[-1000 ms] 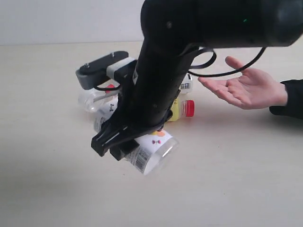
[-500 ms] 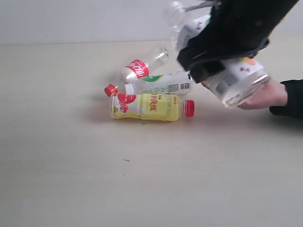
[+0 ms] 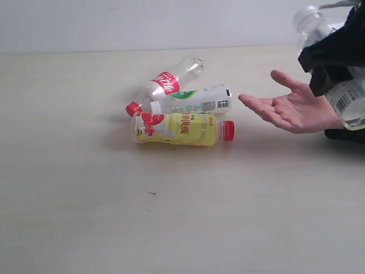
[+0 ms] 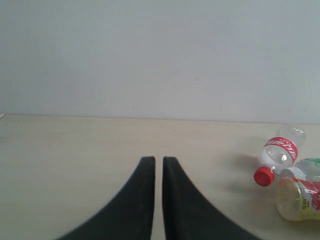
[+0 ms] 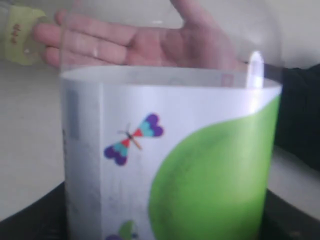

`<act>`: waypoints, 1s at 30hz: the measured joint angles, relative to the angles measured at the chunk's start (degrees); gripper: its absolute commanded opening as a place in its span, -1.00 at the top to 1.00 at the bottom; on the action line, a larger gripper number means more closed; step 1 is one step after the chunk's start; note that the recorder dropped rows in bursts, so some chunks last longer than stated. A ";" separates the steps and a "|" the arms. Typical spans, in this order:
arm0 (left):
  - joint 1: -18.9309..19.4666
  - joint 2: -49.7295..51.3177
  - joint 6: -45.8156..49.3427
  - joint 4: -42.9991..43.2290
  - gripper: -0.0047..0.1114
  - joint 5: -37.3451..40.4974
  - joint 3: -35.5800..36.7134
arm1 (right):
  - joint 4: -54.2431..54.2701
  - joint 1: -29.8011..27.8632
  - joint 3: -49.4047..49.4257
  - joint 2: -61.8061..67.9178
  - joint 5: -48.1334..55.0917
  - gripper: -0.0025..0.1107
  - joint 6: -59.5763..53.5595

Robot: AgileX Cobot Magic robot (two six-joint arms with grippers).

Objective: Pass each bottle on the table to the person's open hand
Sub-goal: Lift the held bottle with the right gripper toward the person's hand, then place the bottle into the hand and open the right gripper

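The butterfly-label bottle will be let go by my right gripper across the middle of the open hand's palm (image 3: 301,107) (image 5: 177,50), beside the thumb. The bottle is now tilted just above the wrist.
My right gripper (image 3: 335,73) is shut on the butterfly-label bottle (image 3: 350,101), held tilted in the air at the far right, just above the wrist of the person's open hand (image 3: 288,108). In the right wrist view that bottle (image 5: 170,160) fills the picture, with the person's fingers and palm (image 5: 150,42) showing behind it. Three bottles lie together on the table (image 3: 85,200): the red-label one (image 3: 167,83), the white-green one (image 3: 197,100) and the yellow one (image 3: 179,128). My left gripper (image 4: 158,161) is shut and empty, well away from the red-label bottle (image 4: 278,153).
The person's dark sleeve (image 3: 348,120) rests at the table's right edge. A pale wall (image 3: 142,23) closes the far side. In the left wrist view the yellow bottle (image 4: 300,198) and white-green bottle (image 4: 309,168) lie at the picture's edge.
My right gripper has carried the butterfly bottle up from low over the table and rightward past the open hand. The three-bottle pile, covered by the arm before, now shows fully.
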 measured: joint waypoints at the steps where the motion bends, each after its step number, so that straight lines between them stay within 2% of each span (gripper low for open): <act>1: 0.00 0.00 0.00 0.00 0.77 0.00 0.00 | 0.00 -1.20 1.01 0.00 -0.98 0.96 -0.11; 5: 0.00 0.00 0.00 0.00 0.77 0.00 0.00 | 1.17 -3.28 2.71 1.18 -1.82 0.96 -1.63; 13: 0.00 0.00 0.00 0.00 0.77 0.00 0.00 | 8.48 -3.52 2.84 7.16 -6.75 0.96 -4.96; 30: 0.00 0.00 0.00 0.00 0.77 0.00 0.00 | 8.56 -3.52 2.84 17.80 -15.98 0.96 -5.79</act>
